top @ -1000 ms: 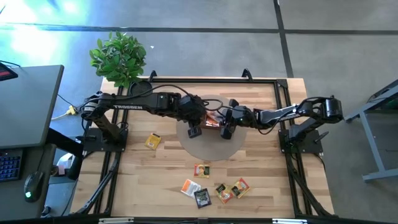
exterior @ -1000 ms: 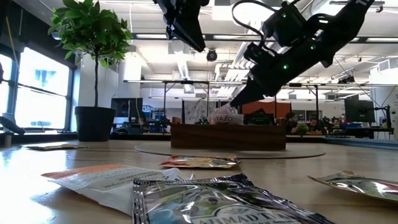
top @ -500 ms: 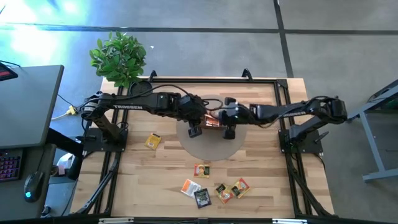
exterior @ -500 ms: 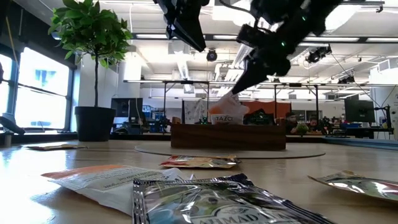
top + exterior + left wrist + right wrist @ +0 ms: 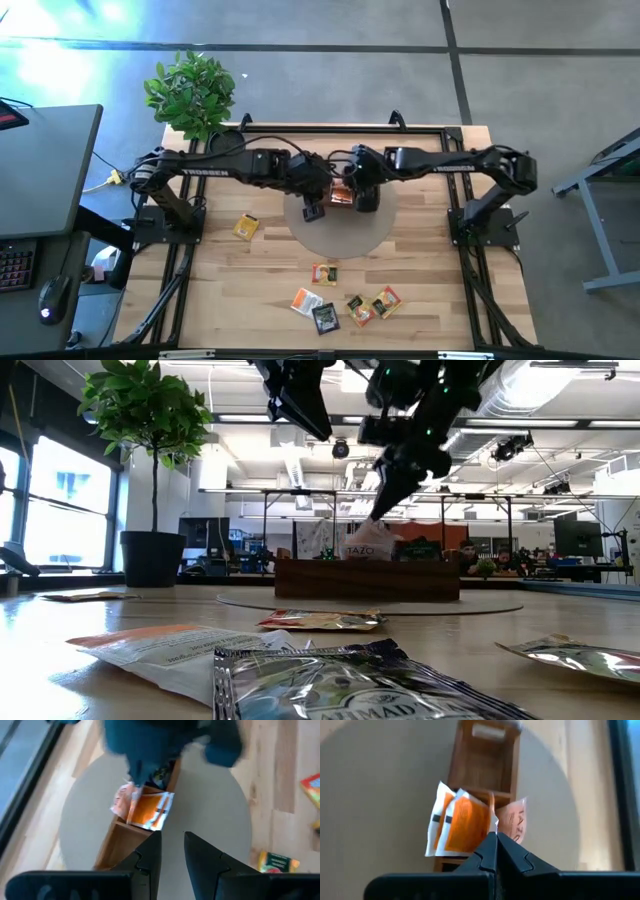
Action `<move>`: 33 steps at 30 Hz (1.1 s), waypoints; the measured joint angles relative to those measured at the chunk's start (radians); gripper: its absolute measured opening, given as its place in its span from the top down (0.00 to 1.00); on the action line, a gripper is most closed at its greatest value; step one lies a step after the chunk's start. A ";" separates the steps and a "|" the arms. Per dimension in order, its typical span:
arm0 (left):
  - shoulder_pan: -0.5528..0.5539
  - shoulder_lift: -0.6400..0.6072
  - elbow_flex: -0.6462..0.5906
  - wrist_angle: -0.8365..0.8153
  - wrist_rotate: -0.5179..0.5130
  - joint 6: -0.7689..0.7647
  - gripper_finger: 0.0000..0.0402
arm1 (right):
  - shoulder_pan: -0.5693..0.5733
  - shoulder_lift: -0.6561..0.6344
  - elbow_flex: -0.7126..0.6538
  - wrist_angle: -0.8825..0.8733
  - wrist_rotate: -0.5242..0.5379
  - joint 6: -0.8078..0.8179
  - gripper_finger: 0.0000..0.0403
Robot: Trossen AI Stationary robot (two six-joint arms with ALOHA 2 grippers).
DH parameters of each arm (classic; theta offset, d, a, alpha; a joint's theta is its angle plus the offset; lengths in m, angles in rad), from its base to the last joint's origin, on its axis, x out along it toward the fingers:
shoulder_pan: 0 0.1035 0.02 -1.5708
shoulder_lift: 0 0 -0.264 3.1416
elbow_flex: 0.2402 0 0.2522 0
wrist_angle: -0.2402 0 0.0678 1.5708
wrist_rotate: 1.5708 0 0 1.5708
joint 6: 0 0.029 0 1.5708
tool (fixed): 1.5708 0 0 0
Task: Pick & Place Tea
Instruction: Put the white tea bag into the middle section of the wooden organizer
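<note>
Next, I open my right gripper, reach lower and pinch its near end (image 5: pixel 494 822) deeper, since my fingers grip only the corner of the thin packet standing on edge in the tray.
The wooden tray (image 5: pixel 330 578) stands on a grey round mat (image 5: pixel 340 238) at mid table. White-and-orange tea packets (image 5: pixel 465 825) stand upright in its middle compartment. My right gripper (image 5: pixel 496 840) is right above them, shut on a thin packet seen edge-on. My left gripper (image 5: pixel 172 837) is open and hovers high over the mat, just to the near-left of the tray. Several loose tea packets (image 5: pixel 345 300) lie flat near the table's near edge, and a yellow one (image 5: pixel 245 226) lies to the left. My right gripper pinches a tea packet by its upper edge (image 5: pixel 491 822) between the two fingertips, coming from above and slanting in from the table's right. The packet stands upright below the fingers, and its lower part sits among the other packets in the tray.
A potted plant (image 5: pixel 192 92) stands at the table's far-left corner. The tray's left end compartment (image 5: pixel 487 762) is empty. In the low view, loose packets (image 5: pixel 330 675) lie close in the foreground. Bare wood lies left and right of the mat.
My right gripper has risen a little, staying over the tray. The packet it holds has gone from a slanted pose to standing among the other packets.
</note>
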 joint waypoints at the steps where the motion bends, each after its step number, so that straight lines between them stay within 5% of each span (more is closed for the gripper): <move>1: -0.001 0.001 0.000 0.001 0.002 0.002 0.79 | -0.007 0.012 0.000 -0.004 -0.010 0.001 1.00; 10: 0.000 0.002 0.000 0.007 -0.003 0.003 0.79 | -0.027 0.039 0.000 0.022 0.028 -0.044 0.99; 21: 0.001 0.002 0.000 -0.042 -0.008 0.003 0.79 | -0.028 0.039 -0.001 0.022 0.112 -0.126 0.83; 33: 0.001 -0.014 0.001 -0.040 -0.007 -0.036 0.79 | -0.027 0.005 -0.001 -0.070 0.103 0.019 0.66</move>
